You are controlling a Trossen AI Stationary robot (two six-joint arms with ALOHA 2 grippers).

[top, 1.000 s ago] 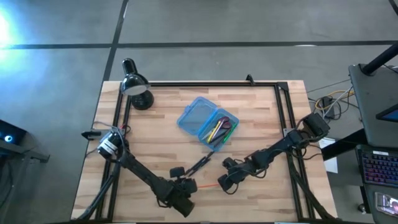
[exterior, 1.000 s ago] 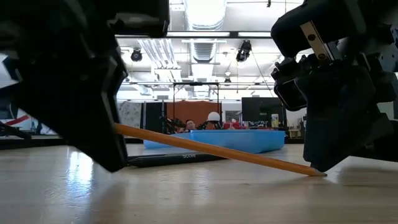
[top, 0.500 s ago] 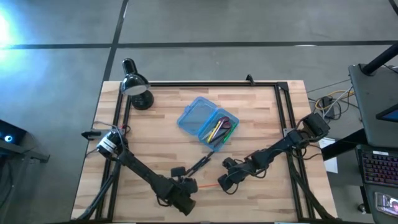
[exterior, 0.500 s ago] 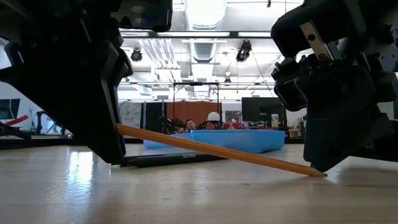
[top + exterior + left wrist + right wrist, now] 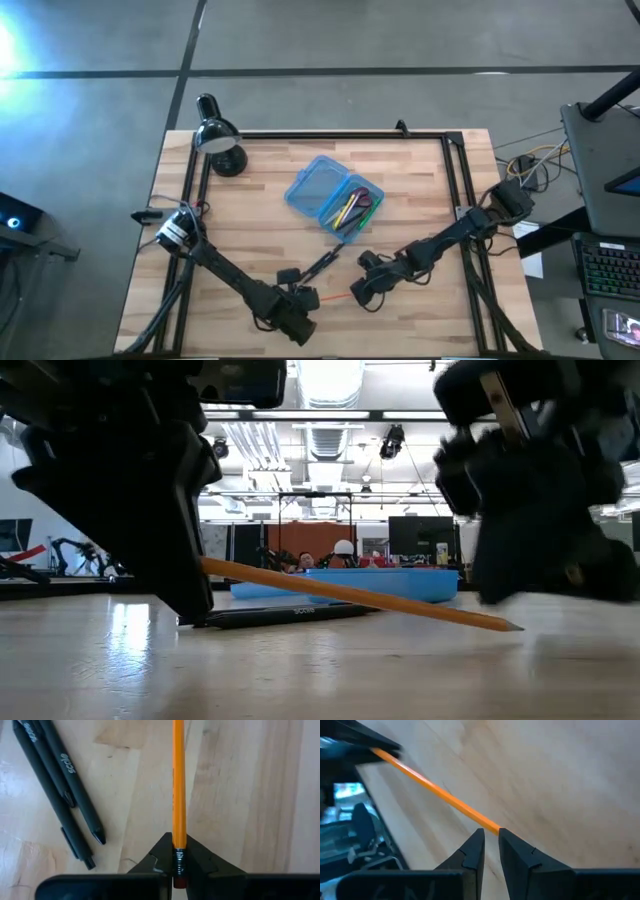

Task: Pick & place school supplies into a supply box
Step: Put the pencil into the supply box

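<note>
The robot's left gripper should put the orange pencil, now near the table's near edge, down in the supply box [image 5: 355,206] between the yellow and green pens.
An orange pencil [image 5: 335,297] lies between my two grippers near the table's near edge. My left gripper [image 5: 308,300] is shut on its eraser end. My right gripper [image 5: 362,292] is narrowly open and hovers at the pointed end [image 5: 492,826], which lies just beyond its fingertips, untouched. In the low view the pencil [image 5: 350,595] slants down from the left gripper to its tip [image 5: 512,627] by the table. Three black pens [image 5: 60,795] lie side by side on the wood. The open blue supply box [image 5: 305,188] holds coloured pens [image 5: 352,210]. My left gripper pinches the pencil's eraser end at the metal ferrule [image 5: 176,856] between its two fingers. The fingers come along the pencil, in line with it. The held end is raised and the pencil slopes down toward its tip [image 5: 512,627].
A black desk lamp [image 5: 222,147] stands at the far left corner. A black rail frame [image 5: 330,134] runs round the tabletop. Bare wood lies right of the box and along the near edge. Beyond the table a room with screens and people shows.
My right gripper has risen off the pencil's tip and moved slightly toward the table's right; the tip now shows free. My left gripper has shifted a little toward the right with the pencil's raised end. The pens and the box have stayed put.
</note>
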